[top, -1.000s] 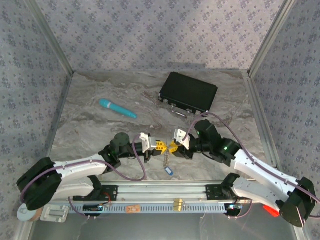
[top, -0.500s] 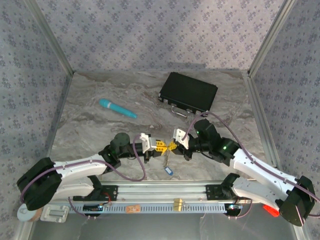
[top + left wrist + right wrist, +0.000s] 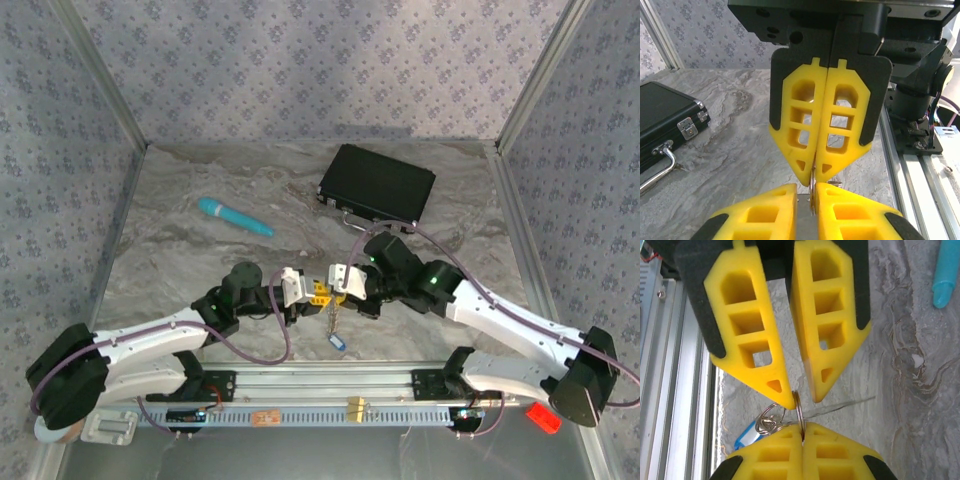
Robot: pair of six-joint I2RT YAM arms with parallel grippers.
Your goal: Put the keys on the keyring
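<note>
The keyring's lower part is held only by my right gripper, so my left gripper should close on the keyring's other side (image 3: 796,401) before my right gripper opens and backs away.
The keyring (image 3: 798,410), a silvery split ring, stands on edge between the two yellow-fingered grippers, which meet tip to tip above the near table. My right gripper (image 3: 803,430) is shut on the ring's lower part. My left gripper (image 3: 802,399) is slightly open around the ring's other side, and the ring touches one of its fingertips (image 3: 785,399). In the left wrist view the keyring (image 3: 812,192) sits in the gap of my left gripper (image 3: 808,189), below the shut right gripper (image 3: 815,177). A blue tag (image 3: 746,436) hangs from small linked rings (image 3: 767,420). From above it dangles (image 3: 338,343) below the grippers.
A black case (image 3: 377,185) with a metal handle lies at the back right. A teal pen (image 3: 234,216) lies at the back left. The aluminium rail (image 3: 330,378) runs along the near edge just below the hanging tag.
The right gripper has shut on the ring and the left gripper has eased open. The right arm has swung left, and its gripper sits slightly further left.
</note>
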